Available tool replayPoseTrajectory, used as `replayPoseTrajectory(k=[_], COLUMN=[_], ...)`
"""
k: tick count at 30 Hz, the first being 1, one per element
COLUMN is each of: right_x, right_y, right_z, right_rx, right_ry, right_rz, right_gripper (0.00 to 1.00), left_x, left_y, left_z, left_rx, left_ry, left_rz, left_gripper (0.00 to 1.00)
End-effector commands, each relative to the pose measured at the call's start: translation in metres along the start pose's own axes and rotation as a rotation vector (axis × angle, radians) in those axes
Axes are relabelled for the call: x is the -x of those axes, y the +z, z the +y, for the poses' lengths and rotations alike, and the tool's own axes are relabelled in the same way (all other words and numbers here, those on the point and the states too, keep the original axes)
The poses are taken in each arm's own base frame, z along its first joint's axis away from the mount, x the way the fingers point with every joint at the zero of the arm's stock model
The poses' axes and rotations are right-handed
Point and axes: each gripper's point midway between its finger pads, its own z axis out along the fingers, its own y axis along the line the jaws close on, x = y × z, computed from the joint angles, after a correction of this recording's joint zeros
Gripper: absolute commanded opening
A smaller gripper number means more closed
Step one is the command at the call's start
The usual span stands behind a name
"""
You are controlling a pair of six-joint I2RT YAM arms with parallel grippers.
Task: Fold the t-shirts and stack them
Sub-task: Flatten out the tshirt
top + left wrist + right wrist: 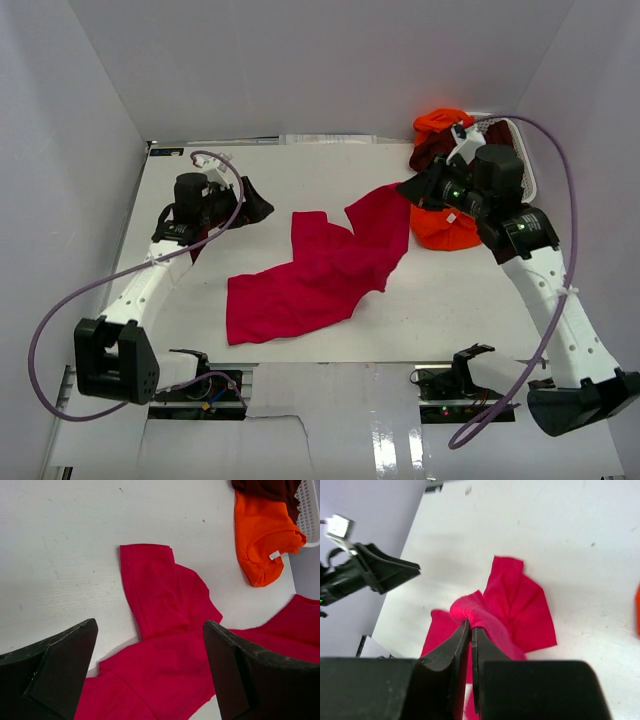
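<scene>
Next, my left gripper grabs the crimson-red t-shirt by its far flap's corner [296,214] [123,548], on the side away from the laundry basket.
The crimson-red t-shirt [320,270] lies crumpled and spread on the middle of the white table. My right gripper [408,192] is shut on its far right edge and holds that edge lifted; the right wrist view shows the pinched fold [470,611] between the jaws of the gripper [471,625]. My left gripper [255,205] is open and empty, left of the shirt; its wrist view shows the gripper [150,670] hovering over the crimson cloth [165,630]. The orange t-shirt [445,228] lies under the right arm, with its white label [274,555] showing. The dark maroon t-shirt [428,150] hangs from the basket.
The white mesh laundry basket [522,150] stands at the far right corner, with more orange cloth [440,122] on its rim. White walls enclose the table on three sides. Purple cables loop from both arms.
</scene>
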Motion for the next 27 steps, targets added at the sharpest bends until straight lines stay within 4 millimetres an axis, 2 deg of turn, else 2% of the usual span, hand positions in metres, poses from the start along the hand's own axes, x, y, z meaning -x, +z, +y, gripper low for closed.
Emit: replayPoseTrajectory(k=[1,2,3,4,5,6,7,9,10,12,13,16,17,18,23,27], right_x=[0.019,0.019,0.023,0.023,0.020,0.018,0.015,0.005,0.001,-0.010,-0.013,-0.026,-0.026,-0.029,-0.033,-0.035], right_y=[-0.036,-0.042,-0.047,-0.050,-0.055,-0.057,-0.059,-0.064,-0.066,-0.072,-0.075,-0.083,-0.086,-0.087,-0.091,-0.091], right_z=[-0.001,-0.008,-0.012,-0.013,-0.016,-0.017,-0.019,-0.025,-0.028,-0.034,-0.036,-0.041,-0.042,-0.043,-0.043,-0.045], right_rx=[-0.090,-0.126,-0.156,-0.163,-0.181,-0.187,-0.193,-0.218,-0.228,-0.252,-0.260,-0.277,-0.285,-0.292,-0.294,-0.296], right_ry=[-0.006,0.008,0.009,0.013,0.021,0.025,0.030,0.041,0.046,0.052,0.053,0.058,0.056,0.056,0.057,0.055], right_rz=[-0.034,-0.034,-0.053,-0.058,-0.056,-0.055,-0.053,-0.043,-0.041,-0.031,-0.032,-0.021,-0.028,-0.023,-0.017,-0.013], right_gripper=[0.08,0.08,0.08,0.08,0.08,0.08,0.08,0.08,0.08,0.08,0.08,0.08,0.08,0.08,0.08,0.08], left_x=[0.015,0.015,0.026,0.017,0.016,0.030,0.020,0.017,0.017,0.012,0.006,-0.004,-0.017,-0.022,-0.044,-0.064], left_y=[0.017,0.024,0.028,0.045,0.052,0.057,0.075,0.088,0.104,0.119,0.133,0.150,0.161,0.167,0.184,0.193], left_z=[-0.030,-0.035,-0.044,-0.046,-0.050,-0.059,-0.054,-0.063,-0.062,-0.064,-0.059,-0.051,-0.039,-0.035,-0.016,-0.005], left_rx=[-0.148,-0.160,-0.182,-0.191,-0.217,-0.245,-0.250,-0.320,-0.325,-0.336,-0.318,-0.251,-0.211,-0.169,-0.093,-0.047], left_ry=[0.019,0.024,0.046,0.065,0.075,0.091,0.077,0.069,0.060,0.064,0.053,0.087,0.092,0.105,0.098,0.090], left_rz=[0.046,0.059,0.046,0.090,0.112,0.098,0.147,0.205,0.239,0.283,0.324,0.377,0.412,0.423,0.494,0.545], left_gripper=[0.98,0.98,0.98,0.98,0.98,0.98,0.98,0.98,0.98,0.98,0.98,0.98,0.98,0.98,0.98,0.93])
